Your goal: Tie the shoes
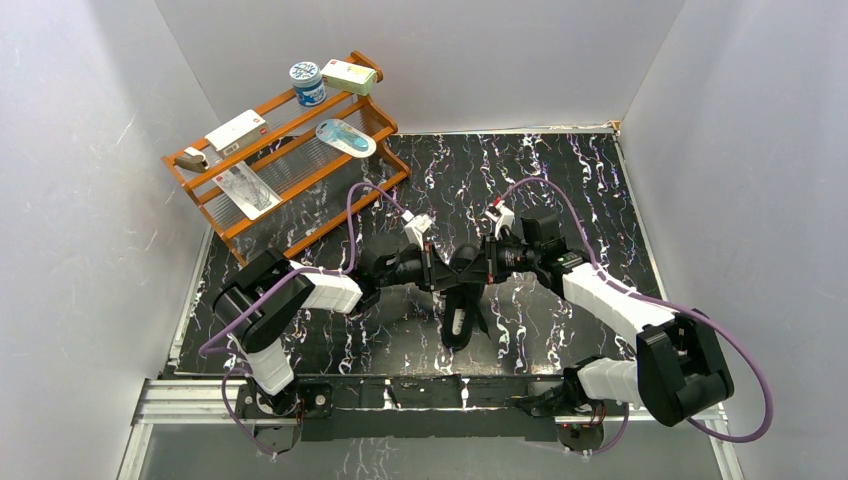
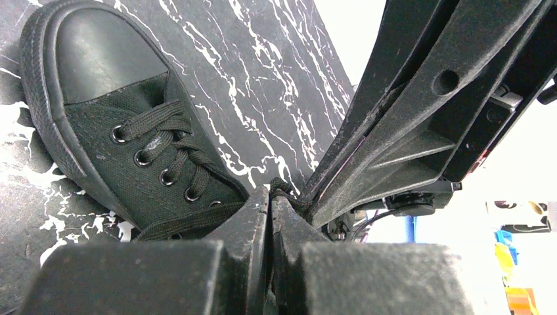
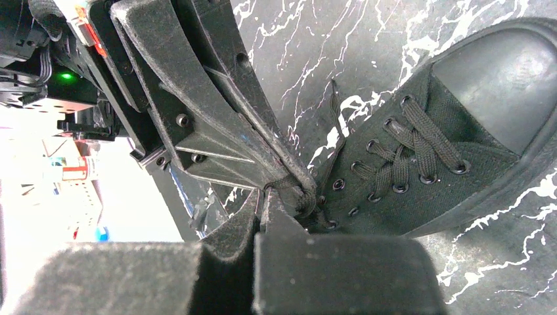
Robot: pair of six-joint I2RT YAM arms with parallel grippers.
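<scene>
The lace is wrapped around the fingers of my left gripper, so I should open my right gripper and pinch the lace (image 3: 320,214) beside the top eyelets before my left gripper slides out.
A small black sneaker (image 1: 460,305) lies mid-table with its toe toward the back wall and a white insole label showing. It also shows in the left wrist view (image 2: 105,85) and the right wrist view (image 3: 460,131). My left gripper (image 1: 443,272) and right gripper (image 1: 478,266) meet tip to tip just above the shoe's opening. In the left wrist view my left gripper (image 2: 270,197) is shut on a black lace (image 2: 284,188). In the right wrist view my right gripper (image 3: 264,195) is shut on a bunched piece of lace (image 3: 303,197). The laces cross through the eyelets below.
A wooden rack (image 1: 300,170) stands at the back left, holding a blue-lidded tub (image 1: 306,82), flat boxes and packets. White walls close the left, back and right sides. The black marbled table (image 1: 560,180) spreads around the shoe.
</scene>
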